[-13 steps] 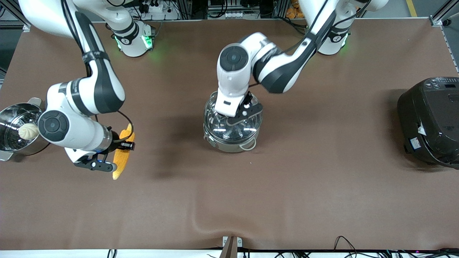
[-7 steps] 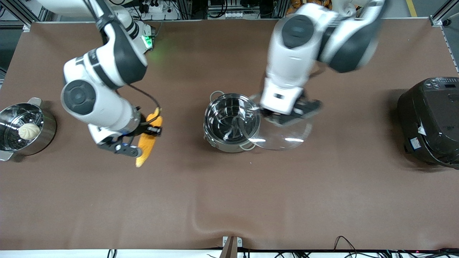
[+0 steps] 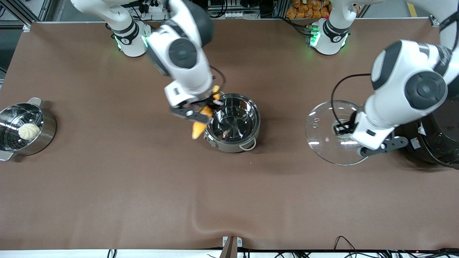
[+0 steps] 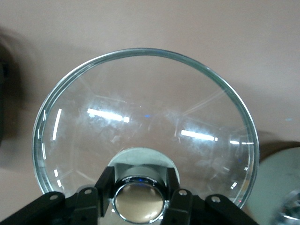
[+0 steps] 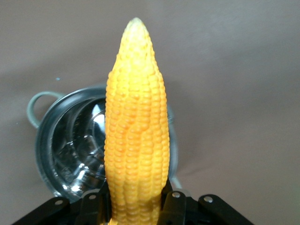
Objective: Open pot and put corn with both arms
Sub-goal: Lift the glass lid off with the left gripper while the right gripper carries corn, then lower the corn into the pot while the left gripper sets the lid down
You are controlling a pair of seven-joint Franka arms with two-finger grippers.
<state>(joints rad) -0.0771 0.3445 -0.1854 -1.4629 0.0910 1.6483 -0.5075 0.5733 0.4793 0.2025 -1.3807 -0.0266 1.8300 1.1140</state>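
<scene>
Next, my left gripper lets go of the glass lid on the brown cloth [image 3: 330, 135] between the steel pot and the black cooker.
The steel pot [image 3: 233, 147] stands open at mid table with nothing inside; it also shows in the right wrist view [image 5: 61, 154]. My right gripper [image 3: 204, 109] is shut on the yellow-orange corn [image 3: 198, 129] and holds it over the pot's rim on the right arm's side. In the right wrist view the corn [image 5: 136, 131] stands out from the gripper [image 5: 136, 206] over the pot's edge. My left gripper [image 3: 342, 128] is shut on the shiny metal knob [image 4: 138, 203] of the glass lid [image 3: 322, 143]. It holds the lid [image 4: 140, 103] over the table beside the black cooker.
The black cooker [image 3: 437, 143] stands at the left arm's end of the table, close to the held lid. A steel steamer pot [image 3: 46, 132] with a white bun [image 3: 28, 131] stands at the right arm's end. A fold runs across the brown cloth near the front edge.
The left arm has carried the lid off the pot and away toward the black cooker. The right arm has carried the corn from near the steamer pot to the open pot's rim.
</scene>
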